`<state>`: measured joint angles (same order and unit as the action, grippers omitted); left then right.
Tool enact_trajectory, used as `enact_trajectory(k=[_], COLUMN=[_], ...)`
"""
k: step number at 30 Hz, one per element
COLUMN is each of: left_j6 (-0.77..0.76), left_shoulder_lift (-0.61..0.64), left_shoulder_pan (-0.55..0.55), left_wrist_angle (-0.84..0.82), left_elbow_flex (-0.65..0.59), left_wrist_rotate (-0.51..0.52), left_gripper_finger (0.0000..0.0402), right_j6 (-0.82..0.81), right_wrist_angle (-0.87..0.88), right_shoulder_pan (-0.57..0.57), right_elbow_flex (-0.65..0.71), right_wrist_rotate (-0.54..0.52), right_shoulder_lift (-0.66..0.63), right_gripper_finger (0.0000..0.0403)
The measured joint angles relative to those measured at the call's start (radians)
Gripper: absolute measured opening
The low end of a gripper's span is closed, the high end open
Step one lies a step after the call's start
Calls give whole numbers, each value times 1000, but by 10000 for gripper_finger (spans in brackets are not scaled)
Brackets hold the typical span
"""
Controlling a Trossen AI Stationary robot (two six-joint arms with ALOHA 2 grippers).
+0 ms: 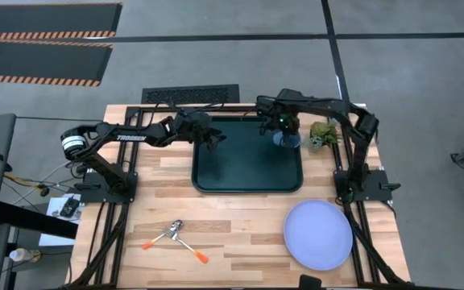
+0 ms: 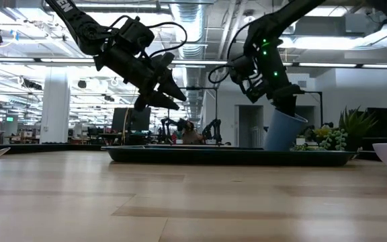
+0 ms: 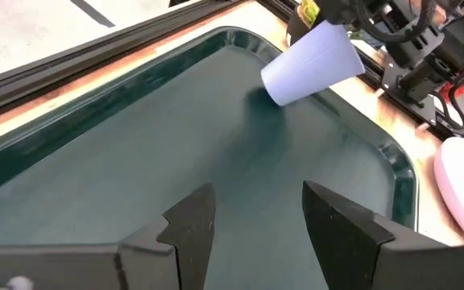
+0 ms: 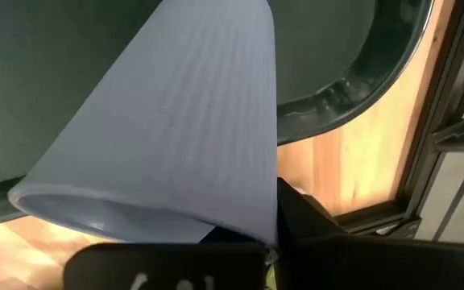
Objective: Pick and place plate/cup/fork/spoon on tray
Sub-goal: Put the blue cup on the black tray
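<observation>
Next, I set the blue cup on the tray and let go because it tilts in my right gripper, then take hold of the cup's rim [image 2: 302, 119] again and move it toward the tray's far corner.
The dark green tray [image 1: 248, 179] lies at the table's far middle. My right gripper [image 1: 283, 129] is shut on the blue cup [image 1: 287, 142] over the tray's far right corner; the cup is tilted in the low view [image 2: 284, 132] and in the left wrist view [image 3: 312, 60]. My left gripper [image 1: 216, 140] hangs open and empty above the tray's far left part [image 3: 252, 201]. The lavender plate [image 1: 319, 234] lies flat at the near right. The orange-handled fork and spoon [image 1: 176, 239] lie on the wood at the near left, metal ends together; which is which I cannot tell. My right gripper holds the cup by its wall at the open rim [image 4: 248, 217], coming from above at a slant. One finger [image 4: 312, 229] shows outside the wall; the cup hides the other. The cup hangs tilted, base down toward the tray; whether the base touches the tray I cannot tell.
A small green plant [image 1: 325, 134] stands just right of the tray's far right corner, close to the cup. Black frame rails run along the table's left and right sides. Bare wood lies between the tray and the near edge.
</observation>
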<state>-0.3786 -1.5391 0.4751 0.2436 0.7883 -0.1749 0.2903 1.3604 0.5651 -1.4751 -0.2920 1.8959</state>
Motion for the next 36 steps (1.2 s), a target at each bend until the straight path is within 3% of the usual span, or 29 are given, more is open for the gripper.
enact_trajectory(k=[6,16,20,25,36], left_j6=[0,-1,-9,-10,-11], left_shoulder_lift=[0,0,0,0,0], left_shoulder_pan=[0,0,0,0,0], left_wrist_angle=[-3,-3,-3,-3,-3], left_elbow_flex=[0,0,0,0,0], left_wrist_rotate=[0,0,1,1,3], left_gripper_finger=[174,174,174,174,174], right_j6=[23,25,6,-14,-5], right_wrist_angle=[-7,-28,-56,-83,-136], right_shoulder_pan=[0,40,61,84,99], right_elbow_flex=[-13,-14,-14,-26,-121], right_wrist_rotate=[13,59,55,55,60], right_shoulder_lift=[-2,-10,-10,-10,-12], right_gripper_finger=[33,184,221,225,183])
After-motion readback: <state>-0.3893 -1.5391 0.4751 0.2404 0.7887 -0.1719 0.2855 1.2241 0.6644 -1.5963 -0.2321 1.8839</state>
